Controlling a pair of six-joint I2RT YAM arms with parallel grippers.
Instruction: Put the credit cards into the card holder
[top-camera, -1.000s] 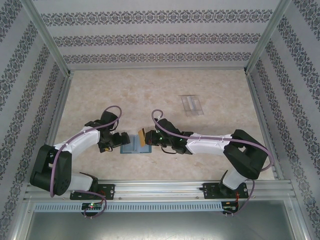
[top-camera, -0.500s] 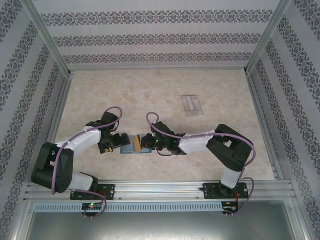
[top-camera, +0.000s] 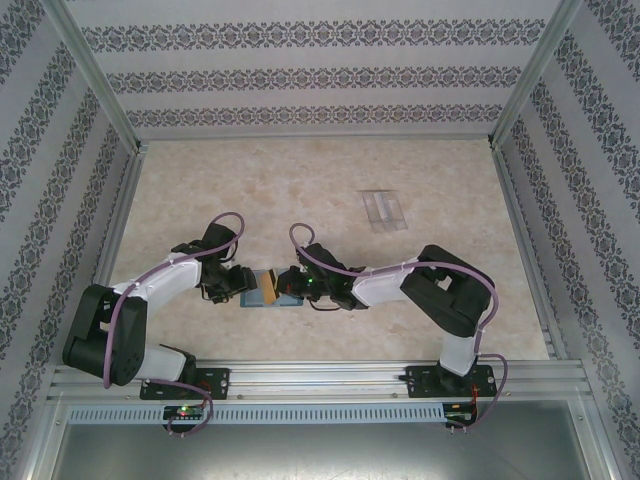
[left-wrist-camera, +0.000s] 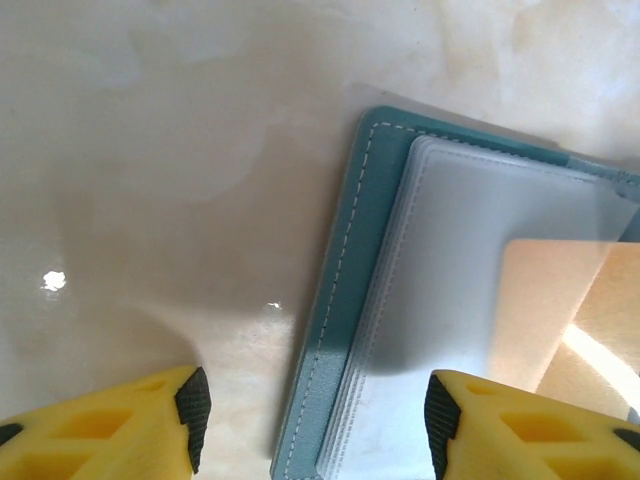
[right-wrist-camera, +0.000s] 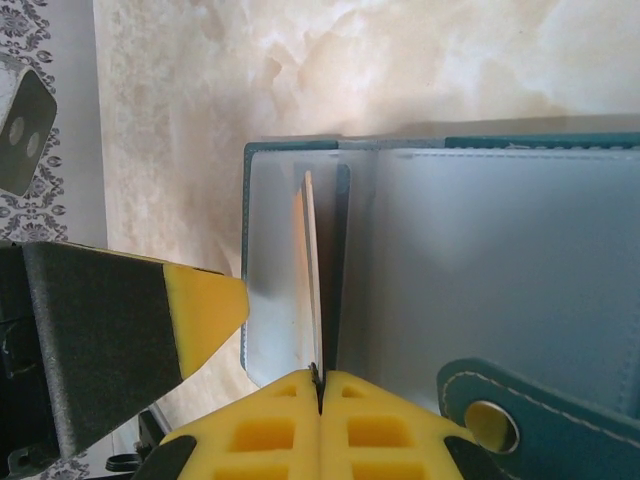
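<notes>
I should let go of the thin credit card, now on edge over the holder's fold, with my right gripper in the card holder's frosted sleeve (top-camera: 257, 290) (right-wrist-camera: 287, 290) beside my left gripper.
The teal card holder (top-camera: 262, 298) lies open on the table between both grippers, its frosted sleeves (left-wrist-camera: 470, 250) facing up. My right gripper (right-wrist-camera: 319, 378) is shut on a thin credit card (right-wrist-camera: 312, 260) with a tan face, held on edge over the holder's fold (right-wrist-camera: 500, 250). The same credit card (left-wrist-camera: 555, 300) shows tan in the left wrist view, behind a sleeve. My left gripper (left-wrist-camera: 315, 410) is open, its fingers (left-wrist-camera: 193, 405) straddling the holder's stitched left edge (left-wrist-camera: 345, 270) without touching it. In the top view the left gripper (top-camera: 240, 283) and the right gripper (top-camera: 288, 283) nearly meet.
A clear plastic stand (top-camera: 383, 210) lies further back, right of centre. Patterned walls with metal posts close in the marble-look table (top-camera: 300, 180). The holder's snap tab (right-wrist-camera: 495, 420) sticks out beside my right fingers.
My right gripper has carried the card leftwards, over the open holder, its elbow folding in. The left arm has shifted slightly towards the holder.
</notes>
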